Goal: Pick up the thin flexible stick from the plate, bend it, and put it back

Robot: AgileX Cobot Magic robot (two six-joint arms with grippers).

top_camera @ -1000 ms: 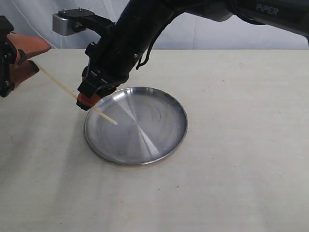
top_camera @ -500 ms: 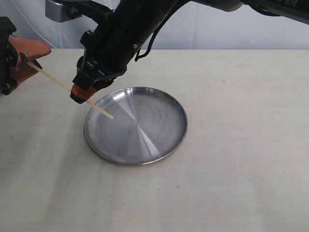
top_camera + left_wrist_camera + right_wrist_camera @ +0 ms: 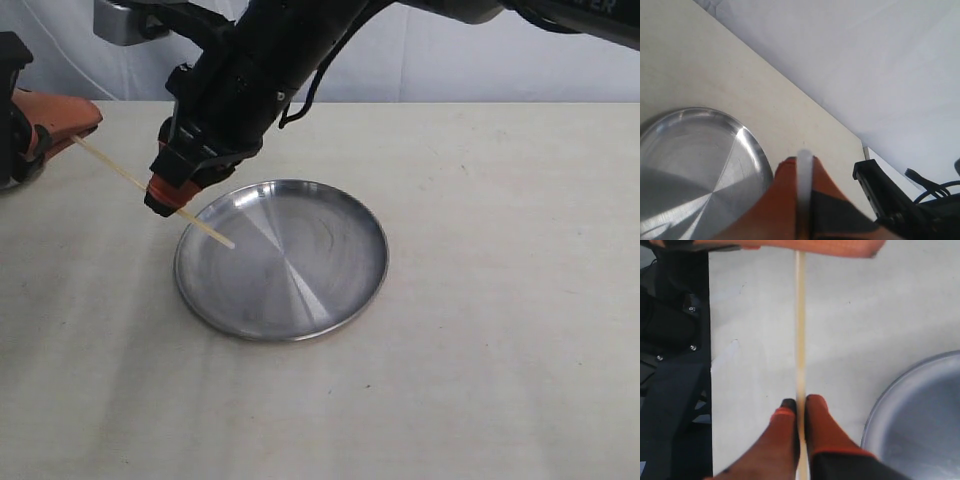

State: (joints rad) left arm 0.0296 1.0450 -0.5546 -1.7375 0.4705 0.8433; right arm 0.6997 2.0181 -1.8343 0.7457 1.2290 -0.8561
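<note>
The stick's lower end juts far past my right gripper's fingers, so my right gripper should open and take the stick nearer its tip (image 3: 204, 226) before bending it.
The thin flexible stick (image 3: 115, 170) is a straight pale strand held in the air, slanting from upper left down over the plate's left rim. My left gripper (image 3: 62, 128) is shut on its upper end, seen blurred between the orange fingers as the stick (image 3: 804, 170). My right gripper (image 3: 163, 197) is shut on the stick nearer its lower end, the stick (image 3: 800, 325) running out from between the fingertips (image 3: 790, 412). The free tip hangs just above the shiny steel plate (image 3: 330, 250), which holds nothing. The same plate shows in both wrist views as plate (image 3: 685, 165) and plate (image 3: 925, 415).
The plate sits on a beige tabletop (image 3: 500, 350). The right arm's black body (image 3: 270, 70) reaches across from upper right over the plate's far left side. A white backdrop (image 3: 450, 70) stands behind the table's far edge.
The right gripper rose and shifted left with the stick over the last second. In the last half second the left gripper edged slightly further left; the right arm hardly moved.
</note>
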